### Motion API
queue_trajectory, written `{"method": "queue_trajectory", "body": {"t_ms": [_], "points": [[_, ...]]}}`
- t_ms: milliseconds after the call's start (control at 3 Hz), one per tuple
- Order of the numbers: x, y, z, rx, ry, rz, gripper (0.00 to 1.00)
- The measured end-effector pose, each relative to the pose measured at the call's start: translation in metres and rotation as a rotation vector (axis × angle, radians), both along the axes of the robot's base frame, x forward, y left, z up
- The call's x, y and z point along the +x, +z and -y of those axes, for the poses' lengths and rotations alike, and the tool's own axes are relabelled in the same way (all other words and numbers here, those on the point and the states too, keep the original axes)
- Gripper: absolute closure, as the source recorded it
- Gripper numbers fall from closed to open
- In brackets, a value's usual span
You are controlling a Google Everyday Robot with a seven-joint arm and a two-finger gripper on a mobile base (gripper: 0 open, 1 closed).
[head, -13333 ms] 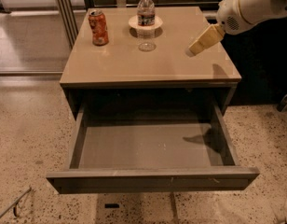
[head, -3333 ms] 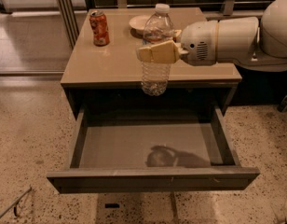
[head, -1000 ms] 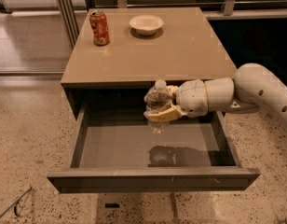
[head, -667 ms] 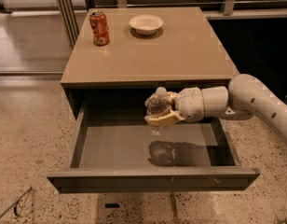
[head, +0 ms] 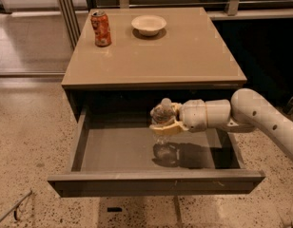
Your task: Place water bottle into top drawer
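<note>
Next, I should release the water bottle on the drawer's grey bottom (head: 166, 160), close behind the front panel's middle. The bottle is still held above the drawer's bottom, so I need to lower it first.
The top drawer (head: 103, 151) is pulled fully open below the tan-topped cabinet (head: 184, 56), its flat grey floor showing. My gripper (head: 164, 125) reaches in from the right over the drawer's middle and is shut on the water bottle (head: 162, 139), a clear plastic bottle with a white cap. The bottle is held upright inside the drawer, its base at or just above the floor; I cannot tell if it touches. The fingers wrap the bottle's upper part.
An orange soda can (head: 101, 28) and a white bowl (head: 148, 24) stand at the back of the cabinet top. The drawer's front panel (head: 156, 182) juts toward me. Speckled floor lies all around; a dark railing area is at the right.
The gripper has lowered the bottle from cabinet-top height down into the open drawer. Over the last second it sank a little further toward the drawer floor.
</note>
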State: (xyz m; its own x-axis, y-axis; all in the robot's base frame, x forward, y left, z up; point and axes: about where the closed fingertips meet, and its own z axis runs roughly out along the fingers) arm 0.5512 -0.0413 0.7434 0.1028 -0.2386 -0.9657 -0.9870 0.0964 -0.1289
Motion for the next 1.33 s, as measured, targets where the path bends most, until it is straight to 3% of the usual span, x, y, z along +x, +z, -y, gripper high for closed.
{"method": "queue_trajectory", "body": {"t_ms": [1000,1333], "points": [[-0.001,-0.047,0.009,0.036,-0.028,-0.107,1.0],[-0.004,-0.064,0.008,-0.014,-0.012,-0.137,1.0]]}}
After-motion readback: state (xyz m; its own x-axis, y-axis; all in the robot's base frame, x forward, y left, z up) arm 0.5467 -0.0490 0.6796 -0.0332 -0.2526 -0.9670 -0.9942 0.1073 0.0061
